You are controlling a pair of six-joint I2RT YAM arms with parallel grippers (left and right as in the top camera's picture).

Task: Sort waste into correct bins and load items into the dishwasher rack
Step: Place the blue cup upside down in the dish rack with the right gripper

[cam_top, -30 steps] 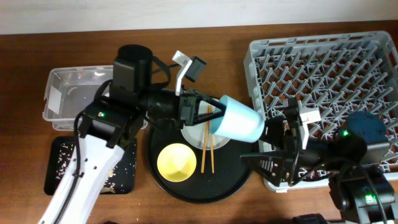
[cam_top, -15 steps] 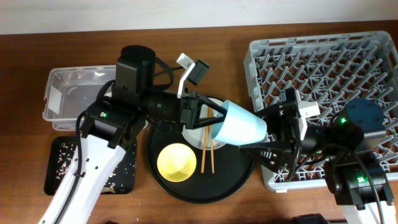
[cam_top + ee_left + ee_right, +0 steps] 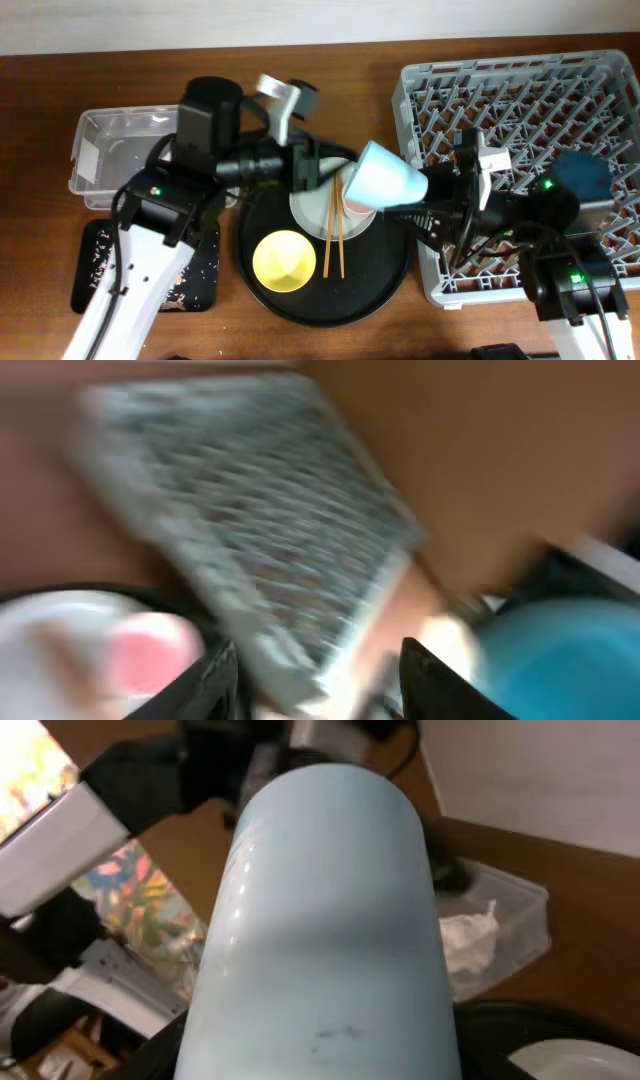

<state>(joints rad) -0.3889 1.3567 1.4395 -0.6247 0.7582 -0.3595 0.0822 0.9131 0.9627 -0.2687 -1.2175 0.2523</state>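
Observation:
Next, my right gripper lets go of the light blue cup on the grey dishwasher rack's wires [image 3: 450, 192], beside the rack's side nearest the round black tray.
The light blue cup [image 3: 385, 180] hangs tilted above the round tray's right side, and my right gripper [image 3: 425, 195] is shut on its base end. The cup [image 3: 330, 920] fills the right wrist view between my right gripper's [image 3: 325, 1060] dark fingers. My left gripper [image 3: 318, 172] stands open just left of the cup, apart from it. The left wrist view is blurred: my left gripper [image 3: 320, 690] holds nothing, the blue cup [image 3: 560, 650] is at right, and the pink cup [image 3: 150, 650] at left. The pink cup [image 3: 355, 205] sits on the pale plate [image 3: 312, 210], beside the chopsticks [image 3: 333, 230] and yellow bowl [image 3: 283, 260].
The grey dishwasher rack [image 3: 530, 120] fills the right side, with my right arm over its front left part. A round black tray [image 3: 380, 275] holds the dishes. The clear tub [image 3: 110, 150], with a white wrapper [image 3: 465, 935] inside, and the shallow black tray [image 3: 100, 265] with scraps lie at left.
My left gripper has opened and drawn back left off the blue cup. My right gripper has moved in and closed on the cup, which now tilts more upward.

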